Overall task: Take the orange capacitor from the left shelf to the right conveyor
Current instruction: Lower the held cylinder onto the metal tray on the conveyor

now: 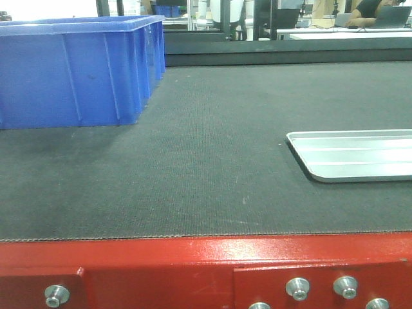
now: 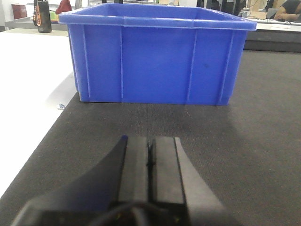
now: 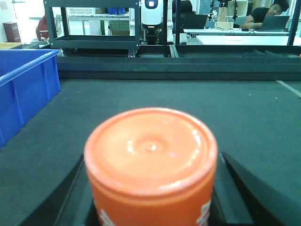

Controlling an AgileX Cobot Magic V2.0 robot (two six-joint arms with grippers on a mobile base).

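Note:
The orange capacitor, now held above the conveyor's dark belt, will be put down upright on the silver metal tray (image 1: 389, 160) by my right gripper.
The orange capacitor (image 3: 150, 141) fills the right wrist view, its top cap towards the camera and white print low on its side. My right gripper (image 3: 154, 157) is shut on it, a black finger against each side, above the conveyor's dark belt (image 3: 197, 103). My left gripper (image 2: 149, 139) is shut and empty, low over the same belt (image 2: 254, 141), pointing at a blue bin. The front view shows the belt (image 1: 193, 161) and its red frame (image 1: 193, 264) with silver bolts, but neither gripper nor the capacitor. The left shelf is out of view.
A large blue plastic bin (image 1: 77, 71) stands on the belt at the back left; it also shows in the left wrist view (image 2: 155, 61) and the right wrist view (image 3: 23, 89). A silver metal tray (image 1: 354, 154) lies on the belt at the right.

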